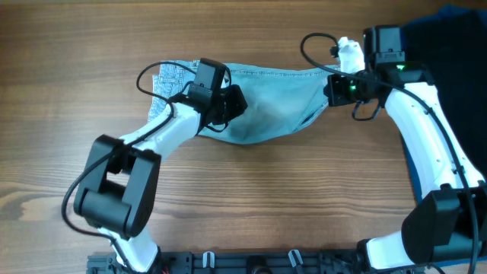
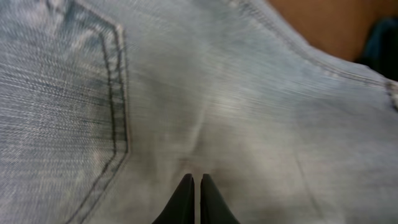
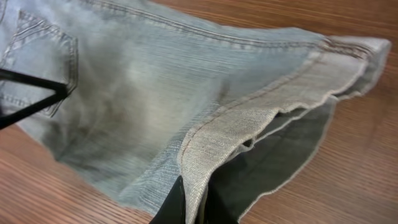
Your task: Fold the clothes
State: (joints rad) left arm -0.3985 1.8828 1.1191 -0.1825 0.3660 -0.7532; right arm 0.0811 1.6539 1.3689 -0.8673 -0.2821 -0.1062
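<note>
The shorts' lower layer gapes away from the hem, so the robot's right gripper will lay the hem down flat and pinch both layers together nearer the hem's middle (image 3: 239, 123).
The light blue denim shorts (image 1: 274, 99) are at the back middle of the table, sagging between my two grippers. My left gripper (image 1: 232, 103) is at their left part, beside a stitched pocket. In the left wrist view its jaws (image 2: 194, 182) are shut, and a crease in the denim (image 2: 249, 112) runs up to the tips. My right gripper (image 1: 329, 90) is at the shorts' right end. In the right wrist view its jaws (image 3: 193, 205) are shut on a folded hem of the shorts (image 3: 155, 93), which is lifted off the wood. The left gripper's fingers (image 3: 37, 93) show over the pocket.
A dark blue garment (image 1: 449, 38) lies at the back right corner and shows in the left wrist view (image 2: 382, 40). The wooden table (image 1: 289, 198) stretches in front of the shorts. A black rail (image 1: 251, 262) runs along the front edge.
</note>
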